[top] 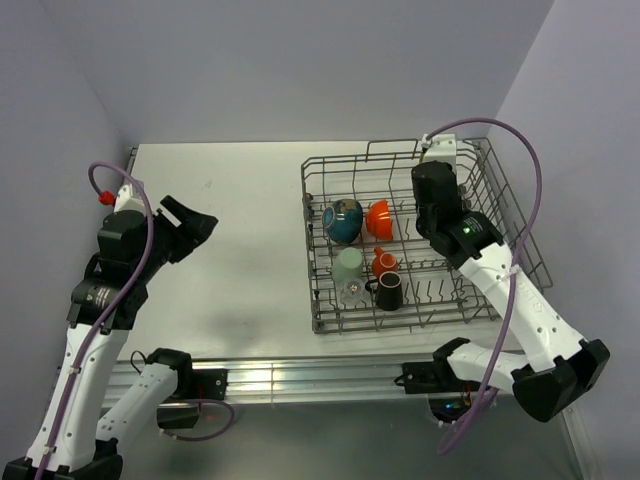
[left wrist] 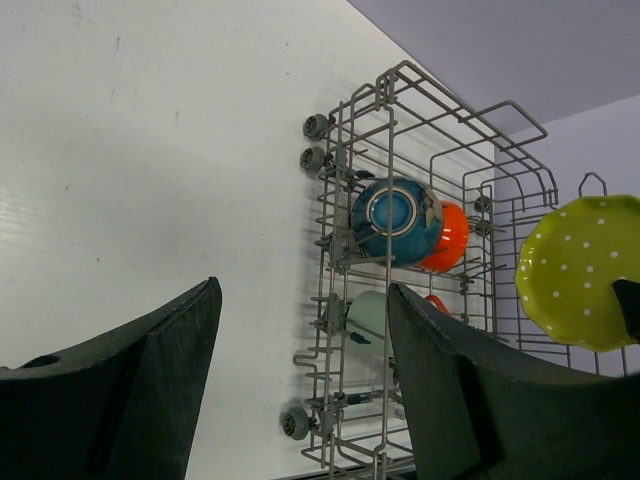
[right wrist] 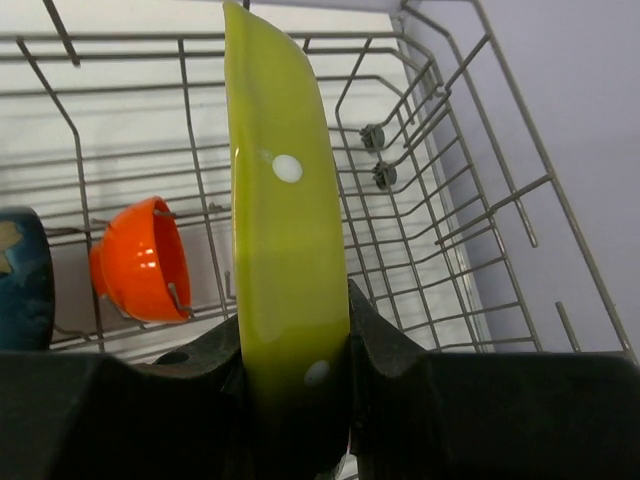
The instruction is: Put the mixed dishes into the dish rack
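Note:
Next, I release the yellow-green dotted plate from my right gripper on edge in the rack (top: 417,213) (right wrist: 285,248) beside the open rim of the orange-red bowl.
The dish rack (top: 420,322) stands on the right of the table. It holds the blue bowl (top: 343,220), orange-red bowl (top: 378,219), pale green cup (top: 349,264), clear glass (top: 352,290), small orange cup (top: 385,262) and dark mug (top: 389,292). My right gripper (right wrist: 297,370) is shut on the yellow-green dotted plate (right wrist: 285,230), held on edge over the rack's right half (right wrist: 440,230). The plate also shows in the left wrist view (left wrist: 580,270). In the top view the right gripper (top: 435,205) hides it. My left gripper (top: 190,225) is open and empty over the bare table, left of the rack.
The rack's left wall with small wheels (left wrist: 315,127) faces the left gripper. Upright tines fill the rack's right floor (right wrist: 400,250). Purple walls close in behind and on both sides. The table's front rail (top: 300,375) runs along the near edge.

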Motion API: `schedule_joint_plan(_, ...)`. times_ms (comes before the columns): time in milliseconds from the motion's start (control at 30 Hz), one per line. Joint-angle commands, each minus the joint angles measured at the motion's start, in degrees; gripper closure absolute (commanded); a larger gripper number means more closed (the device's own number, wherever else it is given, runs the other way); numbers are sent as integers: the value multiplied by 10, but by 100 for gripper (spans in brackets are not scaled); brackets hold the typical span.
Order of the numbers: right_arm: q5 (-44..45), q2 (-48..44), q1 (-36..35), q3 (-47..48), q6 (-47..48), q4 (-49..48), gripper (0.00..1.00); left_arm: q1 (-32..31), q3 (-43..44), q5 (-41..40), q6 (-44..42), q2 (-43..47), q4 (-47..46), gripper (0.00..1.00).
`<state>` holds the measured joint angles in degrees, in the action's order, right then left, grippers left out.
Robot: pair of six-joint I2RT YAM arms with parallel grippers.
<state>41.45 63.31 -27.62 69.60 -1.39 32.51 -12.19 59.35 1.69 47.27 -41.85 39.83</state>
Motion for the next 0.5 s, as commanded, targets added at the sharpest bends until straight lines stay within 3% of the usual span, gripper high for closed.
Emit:
schedule_joint_plan(0, -15, 3, 11, -6, 25, -104, 100, 1, -3, 8, -18, 4, -18, 27)
schedule_joint_plan(467, -64, 66, 49, -18, 46, -153, 100, 1, -27, 31, -21, -1, -44, 27)
